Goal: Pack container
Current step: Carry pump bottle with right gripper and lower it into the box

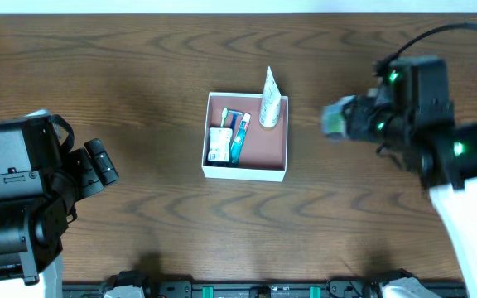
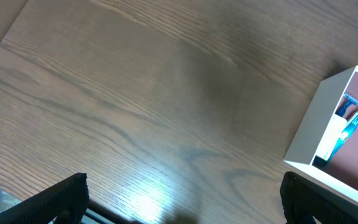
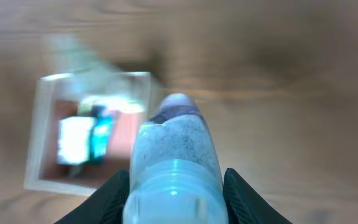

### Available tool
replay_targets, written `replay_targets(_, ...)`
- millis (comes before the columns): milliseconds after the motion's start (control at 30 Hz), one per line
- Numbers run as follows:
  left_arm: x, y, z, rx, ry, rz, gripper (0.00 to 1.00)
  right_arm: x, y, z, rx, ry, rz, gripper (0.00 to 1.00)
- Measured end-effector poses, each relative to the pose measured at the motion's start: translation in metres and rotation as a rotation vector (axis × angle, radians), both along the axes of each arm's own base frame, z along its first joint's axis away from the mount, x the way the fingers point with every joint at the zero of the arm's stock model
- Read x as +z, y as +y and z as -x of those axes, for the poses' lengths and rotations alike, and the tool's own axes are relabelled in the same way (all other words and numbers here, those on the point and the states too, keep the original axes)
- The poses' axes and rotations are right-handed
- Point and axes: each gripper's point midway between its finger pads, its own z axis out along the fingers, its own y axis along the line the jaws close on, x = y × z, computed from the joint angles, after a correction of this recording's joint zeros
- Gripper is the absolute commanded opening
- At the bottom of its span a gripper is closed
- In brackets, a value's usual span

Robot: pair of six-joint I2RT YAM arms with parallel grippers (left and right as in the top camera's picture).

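Next, my right gripper puts the translucent bottle down in the container's empty front corner (image 1: 274, 154) (image 3: 119, 163), before the white tube.
The container (image 1: 278, 149) is a shallow white-walled box with a pink-brown inside at the table's middle. It holds a white packet, a pale green toothbrush, a small blue toothpaste tube (image 1: 238, 141) and a white tube (image 1: 270, 103) standing at its back right corner. It also shows in the left wrist view (image 2: 309, 134) and, blurred, in the right wrist view (image 3: 39, 143). My right gripper (image 1: 335, 117) is shut on a pale translucent bottle (image 3: 176, 162), held in the air to the right of the container. My left gripper (image 1: 98, 165) is open and empty at the left, over bare wood.
The wooden table (image 1: 139, 74) runs all round the container. The arm bases stand at the front edge, left and right.
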Motion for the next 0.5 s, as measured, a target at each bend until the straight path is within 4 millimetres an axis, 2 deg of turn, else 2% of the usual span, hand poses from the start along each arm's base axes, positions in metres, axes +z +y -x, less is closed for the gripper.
replay_targets(67,0.000,0.000,0.000,0.000,0.000,0.000,0.98,0.008,0.028,0.009,0.078,-0.026,-0.025,0.31)
replay_targets(133,0.000,0.000,0.000,0.000,0.000,0.000,0.98,0.007,0.055,0.013,0.142,-0.029,-0.042,0.31)
replay_targets(267,0.000,0.000,0.000,0.000,0.000,0.000,0.98,-0.014,0.100,0.016,0.211,0.030,-0.054,0.32)
replay_targets(367,0.000,0.000,0.000,0.000,0.000,0.000,0.98,-0.038,0.116,0.009,0.204,0.085,-0.034,0.30)
replay_targets(500,0.000,0.000,0.000,0.000,0.000,0.000,0.98,-0.073,0.126,-0.011,0.167,0.144,0.002,0.29)
